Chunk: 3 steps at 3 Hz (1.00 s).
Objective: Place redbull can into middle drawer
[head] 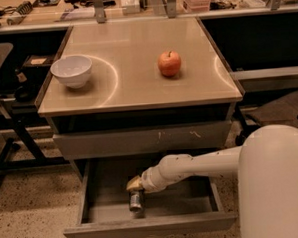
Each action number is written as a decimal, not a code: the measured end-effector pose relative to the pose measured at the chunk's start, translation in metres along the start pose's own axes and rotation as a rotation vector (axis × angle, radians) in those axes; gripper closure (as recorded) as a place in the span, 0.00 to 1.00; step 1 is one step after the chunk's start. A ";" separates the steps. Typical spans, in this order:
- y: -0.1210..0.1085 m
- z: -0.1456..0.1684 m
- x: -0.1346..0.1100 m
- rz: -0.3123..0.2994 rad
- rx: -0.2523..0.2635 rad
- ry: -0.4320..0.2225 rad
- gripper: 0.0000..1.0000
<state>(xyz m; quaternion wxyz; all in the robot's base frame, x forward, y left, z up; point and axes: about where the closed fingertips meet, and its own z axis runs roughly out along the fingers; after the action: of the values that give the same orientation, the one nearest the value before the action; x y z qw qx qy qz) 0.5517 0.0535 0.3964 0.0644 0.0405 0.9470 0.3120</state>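
The robot's gripper will release the redbull can on the open middle drawer's bottom [138, 205], close behind that drawer's front panel.
The redbull can [136, 201], slim and silver, is inside the open middle drawer [186, 203], near the middle of its floor. My gripper [134, 185] is right over the can's top end and appears to touch it. My white arm [191, 168] reaches in from the right, under the shut drawer above. The lower part of the can shows below the gripper; its top is hidden by the gripper.
The grey drawer front with white scuff marks [140, 140] is shut above the open drawer. On the tabletop [132, 87] stand a white bowl [72, 71] at the left and a red apple [169, 63] at the right. My white body [275, 184] fills the lower right.
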 end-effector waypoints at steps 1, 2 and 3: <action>-0.010 0.011 -0.003 0.012 0.012 -0.004 1.00; -0.018 0.020 -0.005 0.023 0.021 -0.014 1.00; -0.025 0.023 -0.005 0.037 0.030 -0.024 1.00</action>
<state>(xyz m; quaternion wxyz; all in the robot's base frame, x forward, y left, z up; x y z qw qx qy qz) 0.5594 0.0459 0.3638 0.0692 0.0625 0.9499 0.2982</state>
